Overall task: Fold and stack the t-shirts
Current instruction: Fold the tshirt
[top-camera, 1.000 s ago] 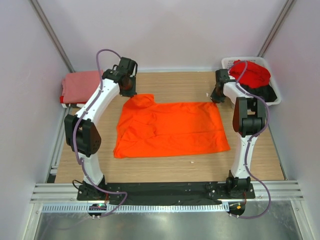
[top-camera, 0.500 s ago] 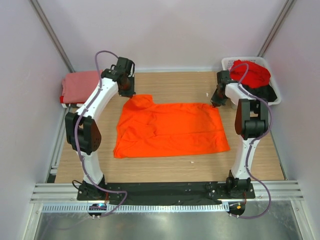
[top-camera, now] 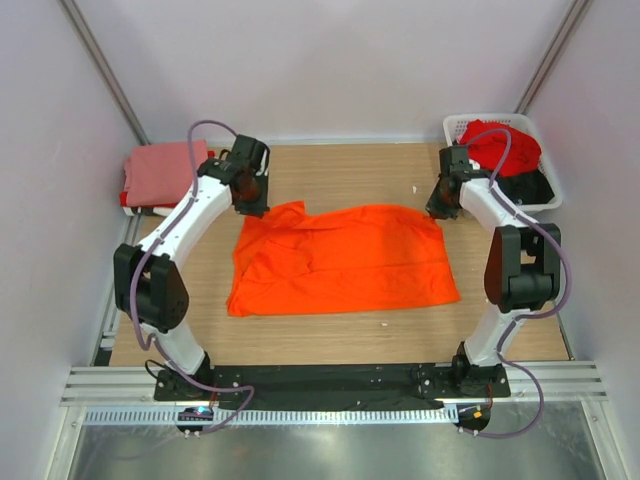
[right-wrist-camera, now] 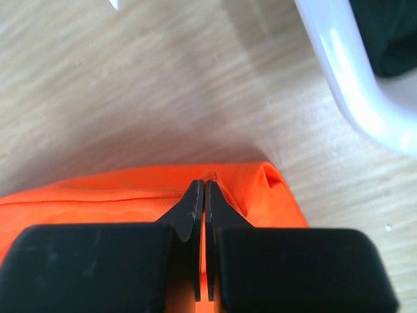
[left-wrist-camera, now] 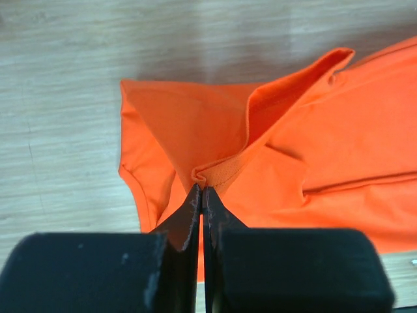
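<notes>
I should release the orange t-shirt's far corner with my right gripper on the shirt's basket-side edge, slightly nearer the metal rail (top-camera: pixel 438 246).
The bright orange t-shirt (top-camera: pixel 340 258) lies spread across the middle of the wooden table. My left gripper (top-camera: pixel 254 203) is shut on a pinch of its far left edge (left-wrist-camera: pixel 212 175), which is lifted into a fold. My right gripper (top-camera: pixel 437 210) is shut on its far right corner (right-wrist-camera: pixel 225 176). A folded salmon-pink t-shirt (top-camera: pixel 160 173) lies at the far left. A red t-shirt (top-camera: pixel 503 146) and a black one (top-camera: pixel 528 187) lie in the basket. A white shirt shows under the folded pink one and another red one at the far left.
The white slatted plastic basket (top-camera: pixel 462 124) stands at the far right corner, close to my right gripper; its rim shows in the right wrist view (right-wrist-camera: pixel 352 85). Grey walls enclose the table. A metal rail runs along the near edge (top-camera: pixel 330 380).
Both grippers have come toward the near side with the shirt's far edge held. The far left edge has lifted and shifted toward the middle of the shirt.
</notes>
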### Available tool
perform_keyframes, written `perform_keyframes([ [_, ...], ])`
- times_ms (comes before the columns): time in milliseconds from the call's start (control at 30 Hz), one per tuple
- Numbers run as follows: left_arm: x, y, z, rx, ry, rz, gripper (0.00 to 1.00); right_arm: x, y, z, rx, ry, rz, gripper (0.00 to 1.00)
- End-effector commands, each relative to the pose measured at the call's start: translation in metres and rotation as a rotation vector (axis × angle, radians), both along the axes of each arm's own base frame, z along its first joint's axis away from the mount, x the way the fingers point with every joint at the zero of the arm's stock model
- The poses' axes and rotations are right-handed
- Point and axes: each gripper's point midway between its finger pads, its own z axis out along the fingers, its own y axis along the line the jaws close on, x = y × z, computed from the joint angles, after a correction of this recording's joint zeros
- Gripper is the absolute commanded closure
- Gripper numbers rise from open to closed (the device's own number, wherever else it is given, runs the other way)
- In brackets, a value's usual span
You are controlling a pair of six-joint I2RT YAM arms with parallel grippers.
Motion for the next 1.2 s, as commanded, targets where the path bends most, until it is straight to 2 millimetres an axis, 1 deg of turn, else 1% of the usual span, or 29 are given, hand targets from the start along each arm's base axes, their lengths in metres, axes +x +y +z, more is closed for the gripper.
perform_keyframes([
  [0, -0.014, 0.003, 0.017, -0.019, -0.047, 0.007, 1.0, -0.013, -0.006, 0.02, -0.032, -0.054, -0.023, 0.99],
  [33, -0.021, 0.005, 0.016, -0.016, -0.046, 0.007, 1.0, -0.017, -0.008, 0.021, -0.045, -0.059, -0.03, 0.99],
  [133, -0.033, 0.012, 0.014, -0.005, -0.046, 0.012, 1.0, -0.029, -0.012, 0.021, -0.057, -0.061, -0.037, 0.99],
  [267, -0.043, 0.016, 0.01, -0.002, -0.033, 0.014, 1.0, -0.043, -0.012, 0.01, -0.059, -0.034, -0.035, 0.99],
  [400, -0.054, 0.018, 0.002, -0.003, -0.024, 0.023, 1.0, -0.05, -0.016, 0.005, -0.076, -0.022, -0.042, 0.99],
  [433, -0.057, 0.018, 0.001, -0.008, -0.023, 0.027, 1.0, -0.051, -0.017, 0.007, -0.082, -0.028, -0.044, 0.99],
  [467, -0.062, 0.02, -0.003, -0.005, -0.015, 0.031, 1.0, -0.053, -0.019, 0.005, -0.087, -0.024, -0.047, 0.99],
  [667, -0.076, 0.026, -0.01, -0.003, -0.009, 0.052, 1.0, -0.066, -0.023, -0.002, -0.109, -0.005, -0.058, 0.99],
  [767, -0.089, 0.031, -0.016, 0.011, 0.006, 0.068, 0.99, -0.069, -0.025, -0.004, -0.112, -0.008, -0.065, 0.99],
  [800, -0.093, 0.031, -0.014, 0.006, -0.001, 0.076, 0.98, -0.073, -0.025, -0.007, -0.113, 0.001, -0.066, 0.98],
  [833, -0.1, 0.034, -0.02, 0.013, 0.014, 0.087, 0.97, -0.074, -0.025, -0.007, -0.116, 0.003, -0.066, 0.81],
  [867, -0.107, 0.036, -0.023, 0.02, 0.033, 0.093, 0.93, -0.077, -0.027, -0.01, -0.119, 0.01, -0.068, 0.6],
  [900, -0.113, 0.036, -0.025, 0.018, 0.045, 0.111, 0.77, -0.08, -0.028, -0.008, -0.125, 0.01, -0.073, 0.36],
  [933, -0.122, 0.039, -0.025, 0.022, 0.049, 0.119, 0.69, -0.083, -0.034, -0.005, -0.156, 0.006, -0.094, 0.09],
  [967, -0.129, 0.044, -0.025, 0.041, 0.052, 0.135, 0.64, -0.086, -0.038, -0.001, -0.17, 0.0, -0.108, 0.04],
  [1000, -0.134, 0.045, -0.023, 0.037, 0.042, 0.142, 0.62, -0.089, -0.04, 0.009, -0.17, -0.032, -0.122, 0.03],
  [1033, -0.138, 0.046, -0.012, 0.007, 0.002, 0.157, 0.61, -0.091, -0.041, 0.017, -0.174, -0.058, -0.13, 0.02],
  [1067, -0.144, 0.05, -0.009, 0.005, -0.011, 0.175, 0.59, -0.092, -0.042, 0.024, -0.17, -0.083, -0.14, 0.02],
  [1100, -0.147, 0.052, -0.004, -0.007, -0.032, 0.189, 0.53, -0.093, -0.04, 0.032, -0.16, -0.107, -0.141, 0.02],
  [1133, -0.149, 0.053, 0.008, -0.043, -0.08, 0.207, 0.51, -0.092, -0.038, 0.048, -0.146, -0.161, -0.141, 0.02],
  [1167, -0.151, 0.054, 0.008, -0.052, -0.093, 0.217, 0.5, -0.09, -0.032, 0.055, -0.114, -0.183, -0.123, 0.02],
])
